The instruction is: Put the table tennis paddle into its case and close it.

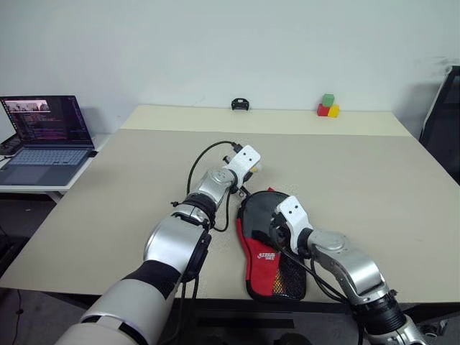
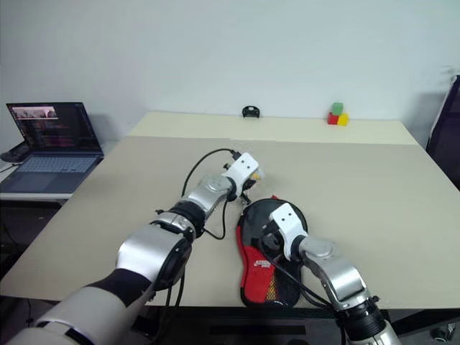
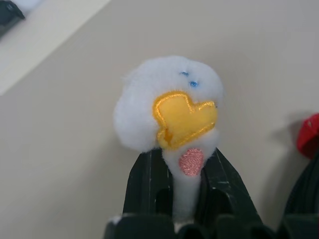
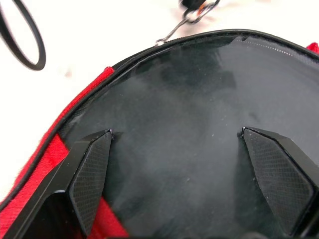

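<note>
The robot's left gripper needs to release the white plush duck charm on the table (image 1: 279, 182) (image 3: 305, 94) just beyond the round end of the case.
The case (image 1: 267, 257), black with a red lower part and a mesh pocket, lies on the table near its front edge. Inside its red-lined rim a smooth black face shows, the case's own cover; the table tennis paddle (image 4: 189, 94) is hidden. My right gripper (image 4: 192, 149) is open over that face, with its fingers (image 4: 92, 169) spread wide and nothing between them. Just beyond the case's round end, my left gripper (image 3: 182, 162) is shut on a small white plush duck charm (image 3: 169, 99). A metal clip (image 4: 192, 15) sits at the case's zip edge.
A black cable (image 1: 208, 162) loops beside the left forearm. Coloured blocks (image 1: 328, 106) and a small black object (image 1: 240, 104) stand at the table's far edge. A laptop (image 1: 47, 136) sits on a side table at the left, and a dark chair (image 1: 445, 122) at the right.
</note>
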Action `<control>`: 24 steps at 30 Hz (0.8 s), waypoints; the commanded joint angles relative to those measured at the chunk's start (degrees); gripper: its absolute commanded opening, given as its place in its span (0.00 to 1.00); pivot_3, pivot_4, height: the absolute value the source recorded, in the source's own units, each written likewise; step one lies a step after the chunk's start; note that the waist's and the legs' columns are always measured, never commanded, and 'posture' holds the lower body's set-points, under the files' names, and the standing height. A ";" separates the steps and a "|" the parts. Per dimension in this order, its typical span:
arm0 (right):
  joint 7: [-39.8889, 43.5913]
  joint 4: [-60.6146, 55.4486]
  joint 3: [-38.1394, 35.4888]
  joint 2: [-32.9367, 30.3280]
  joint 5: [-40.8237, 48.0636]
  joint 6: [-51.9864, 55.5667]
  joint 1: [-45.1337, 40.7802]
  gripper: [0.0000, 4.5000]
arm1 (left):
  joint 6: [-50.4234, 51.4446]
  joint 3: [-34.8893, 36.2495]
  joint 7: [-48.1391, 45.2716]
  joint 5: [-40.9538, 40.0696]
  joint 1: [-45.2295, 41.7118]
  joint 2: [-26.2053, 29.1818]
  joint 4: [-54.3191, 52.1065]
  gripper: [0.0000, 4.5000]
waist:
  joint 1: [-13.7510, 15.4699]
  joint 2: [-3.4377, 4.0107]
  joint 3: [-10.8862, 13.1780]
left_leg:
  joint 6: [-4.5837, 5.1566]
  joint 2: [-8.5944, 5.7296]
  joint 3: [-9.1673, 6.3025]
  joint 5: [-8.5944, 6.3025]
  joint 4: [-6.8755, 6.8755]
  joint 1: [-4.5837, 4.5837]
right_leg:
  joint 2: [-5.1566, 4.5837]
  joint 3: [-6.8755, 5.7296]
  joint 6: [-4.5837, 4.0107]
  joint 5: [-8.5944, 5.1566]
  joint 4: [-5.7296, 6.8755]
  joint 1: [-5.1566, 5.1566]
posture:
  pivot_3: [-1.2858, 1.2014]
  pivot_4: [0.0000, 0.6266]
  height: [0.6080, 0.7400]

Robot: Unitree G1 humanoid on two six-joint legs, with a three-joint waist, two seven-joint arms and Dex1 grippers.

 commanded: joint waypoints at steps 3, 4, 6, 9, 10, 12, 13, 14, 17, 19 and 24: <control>-2.84 2.19 2.41 1.77 0.37 9.51 7.60 1.00 | -2.76 -1.05 3.68 2.99 -4.39 -3.55 -0.64 0.04 | 0.08 -0.03 -0.03 | 0.00 -0.01 -0.11 0.00 0.00 0.00 | -0.01 -0.17 0.01 -0.01 -0.03 0.08 | 0.52 0.24 1.00; -3.27 1.74 2.51 2.14 0.32 9.69 8.13 1.00 | -3.00 -1.18 4.07 3.37 -4.83 -4.33 -0.60 0.04 | 0.07 -0.03 -0.03 | 0.00 -0.02 -0.16 0.00 0.00 -0.01 | -0.01 -0.25 0.02 -0.02 -0.06 0.11 | 0.52 0.24 1.00; -3.97 1.02 2.93 2.82 0.04 10.11 8.80 1.00 | -3.39 -1.30 4.39 3.88 -5.39 -5.25 -0.54 0.04 | 0.06 -0.02 -0.04 | 0.00 -0.04 -0.22 0.00 0.00 -0.01 | -0.02 -0.35 0.04 -0.03 -0.07 0.14 | 0.52 0.24 1.00; -4.92 0.25 2.66 3.62 -0.10 10.40 9.83 1.00 | -4.43 -2.19 5.65 5.29 -7.03 -7.84 -0.51 0.04 | 0.07 -0.02 -0.04 | -0.01 -0.04 -0.32 0.00 -0.01 -0.02 | -0.02 -0.49 0.08 -0.05 -0.07 0.17 | 0.52 0.24 1.00; -5.16 0.05 2.56 3.84 -0.14 10.48 10.03 1.00 | -4.57 -2.26 5.95 5.56 -7.41 -8.37 -0.48 0.04 | 0.08 -0.02 -0.04 | -0.01 -0.04 -0.34 0.00 -0.01 -0.03 | -0.02 -0.52 0.08 -0.06 -0.07 0.17 | 0.52 0.24 1.00; -5.74 -0.33 2.46 4.26 -0.22 10.66 10.46 1.00 | -4.80 -2.45 6.66 6.24 -8.21 -9.33 -0.41 0.04 | 0.08 -0.02 -0.04 | -0.01 -0.06 -0.38 0.00 -0.01 -0.04 | -0.02 -0.57 0.18 -0.12 -0.07 0.19 | 0.52 0.24 1.00; -6.05 -0.57 2.47 4.48 -0.23 10.77 10.69 1.00 | -4.88 -2.52 7.02 6.54 -8.55 -9.74 -0.37 0.04 | 0.08 -0.02 -0.04 | -0.01 -0.07 -0.39 0.00 -0.01 -0.04 | -0.03 -0.57 0.28 -0.18 -0.07 0.20 | 0.52 0.24 1.00; -6.29 -0.84 2.50 4.61 -0.22 10.86 10.96 1.00 | -5.05 -2.81 7.55 7.06 -8.87 -10.15 -0.34 0.04 | 0.08 -0.02 -0.04 | -0.01 -0.08 -0.39 0.00 -0.01 -0.04 | -0.03 -0.58 0.34 -0.21 -0.07 0.20 | 0.52 0.24 1.00; -6.77 -1.53 2.62 4.85 -0.20 11.13 11.54 1.00 | -5.44 -3.33 8.16 8.14 -9.16 -10.89 -0.27 0.04 | 0.09 -0.02 -0.04 | -0.02 -0.10 -0.43 0.00 -0.03 -0.05 | -0.04 -0.60 0.42 -0.26 -0.07 0.20 | 0.52 0.24 1.00; -7.11 -1.85 2.66 5.11 -0.19 11.32 11.81 1.00 | -5.55 -2.76 7.66 7.83 -8.96 -11.50 -0.29 0.04 | 0.11 -0.02 -0.04 | -0.02 -0.11 -0.44 0.00 -0.06 -0.05 | -0.04 -0.61 0.43 -0.27 -0.08 0.20 | 0.52 0.24 1.00; -7.75 -2.11 2.45 5.63 -0.04 11.43 12.02 1.00 | -5.36 -4.21 1.30 8.79 -3.36 -13.62 0.00 0.04 | 0.20 0.02 -0.13 | -0.02 -0.16 -0.46 0.01 -0.20 -0.03 | -0.05 -0.64 0.45 -0.29 -0.15 0.22 | 0.52 0.24 1.00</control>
